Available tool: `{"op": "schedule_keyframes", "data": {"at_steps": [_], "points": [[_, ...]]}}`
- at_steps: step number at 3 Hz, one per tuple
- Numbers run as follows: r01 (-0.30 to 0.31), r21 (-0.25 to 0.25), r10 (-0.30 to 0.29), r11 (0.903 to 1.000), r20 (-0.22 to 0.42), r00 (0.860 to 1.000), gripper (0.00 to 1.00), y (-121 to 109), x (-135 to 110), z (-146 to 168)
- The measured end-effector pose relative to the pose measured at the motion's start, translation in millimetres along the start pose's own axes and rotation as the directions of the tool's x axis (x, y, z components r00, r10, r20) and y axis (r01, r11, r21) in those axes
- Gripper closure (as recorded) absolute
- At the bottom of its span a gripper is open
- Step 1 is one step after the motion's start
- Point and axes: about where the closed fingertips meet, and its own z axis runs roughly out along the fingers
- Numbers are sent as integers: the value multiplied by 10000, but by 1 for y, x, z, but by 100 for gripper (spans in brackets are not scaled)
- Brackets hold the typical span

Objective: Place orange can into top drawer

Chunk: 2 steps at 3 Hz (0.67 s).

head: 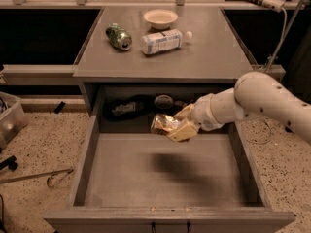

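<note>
The robot's gripper needs to set the orange can down on the back middle of the drawer's grey bottom (172,150).
The top drawer (87,164) is pulled fully open, with a bare grey bottom and two dark handle fittings on its front. My gripper (176,124) reaches in from the right and is shut on the orange can (163,123), a shiny, dented gold-orange can held on its side. The can hangs above the back middle of the drawer, and its shadow falls on the drawer floor below. The gripper's cream fingers (183,131) wrap the can's right end.
On the cabinet top (214,57) lie a green can (119,36), a white-labelled clear bottle (165,41) and a pale bowl (160,18). Dark objects (127,108) sit at the back under the cabinet top. A cable hangs at the right; a bin stands at the far left.
</note>
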Motion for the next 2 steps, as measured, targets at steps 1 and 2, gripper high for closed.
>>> {"op": "schedule_keyframes", "data": {"at_steps": [1, 2], "points": [[-832, 169, 827, 9964, 289, 9962, 100, 21, -5, 32], [-831, 164, 826, 9964, 288, 9962, 100, 21, -5, 32]]}}
